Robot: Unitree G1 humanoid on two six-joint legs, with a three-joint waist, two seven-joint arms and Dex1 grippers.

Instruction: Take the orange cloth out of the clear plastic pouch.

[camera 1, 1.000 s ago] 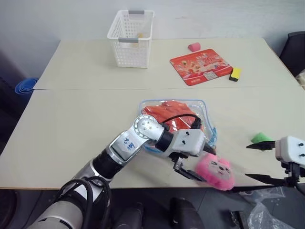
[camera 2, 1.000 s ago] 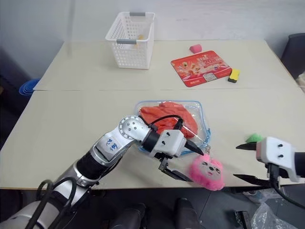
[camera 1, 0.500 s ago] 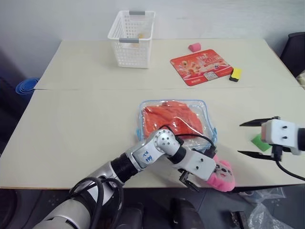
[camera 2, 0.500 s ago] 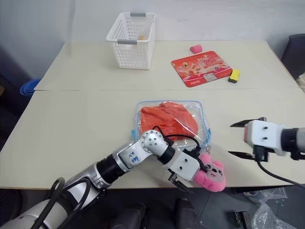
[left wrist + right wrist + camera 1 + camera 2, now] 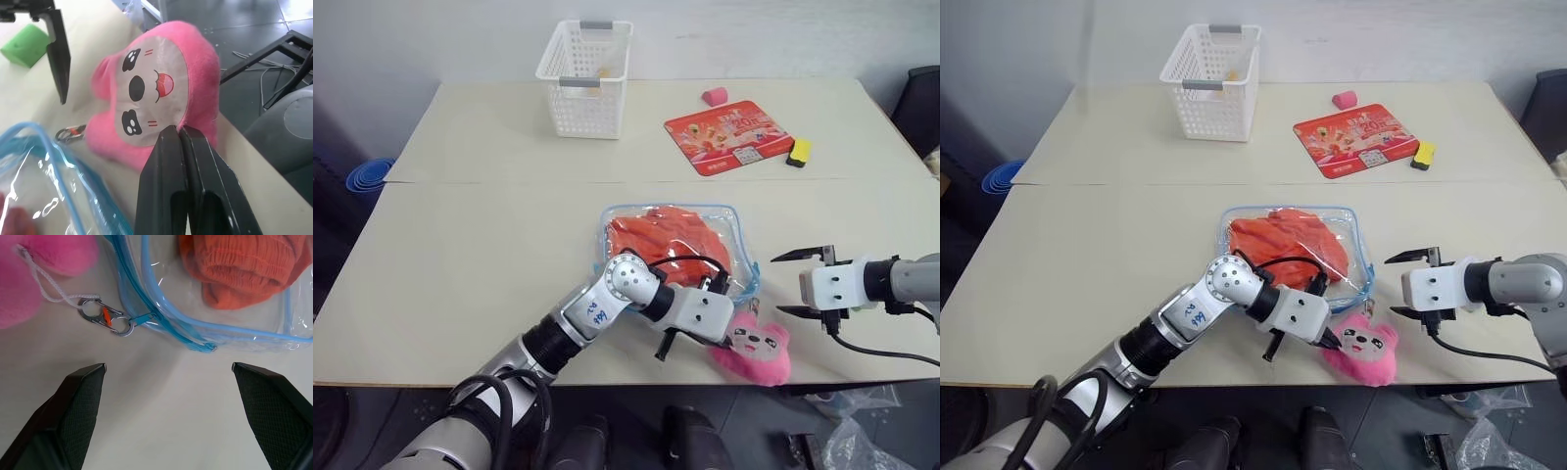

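Shut left fingers reach only the pink plush's edge; next I open them, pinch deeper across its face (image 5: 1364, 344), then pull the pouch's zipper.
The clear plastic pouch (image 5: 736, 245) lies flat near the table's front edge, with the orange cloth (image 5: 656, 240) bunched inside it. A pink plush charm (image 5: 754, 348) lies face up in front of the pouch's right corner, tied by a cord and a metal clip (image 5: 107, 318) to the blue zipper edge (image 5: 161, 313). My left gripper (image 5: 717, 335) is shut, its fingertips (image 5: 176, 134) against the plush's edge. My right gripper (image 5: 791, 284) stands open just right of the pouch, pointing at that corner; the cloth (image 5: 244, 264) shows beyond it.
A white lattice basket (image 5: 582, 78) stands at the back. A red printed card (image 5: 727, 132), a yellow block (image 5: 797, 150) and a small pink piece (image 5: 712, 96) lie back right. A green block (image 5: 27, 44) sits by the right gripper. The table's front edge runs just below the plush.
My left gripper has closed beside the plush, which now lies face up. My right gripper has moved in toward the pouch's right corner and rolled, still open.
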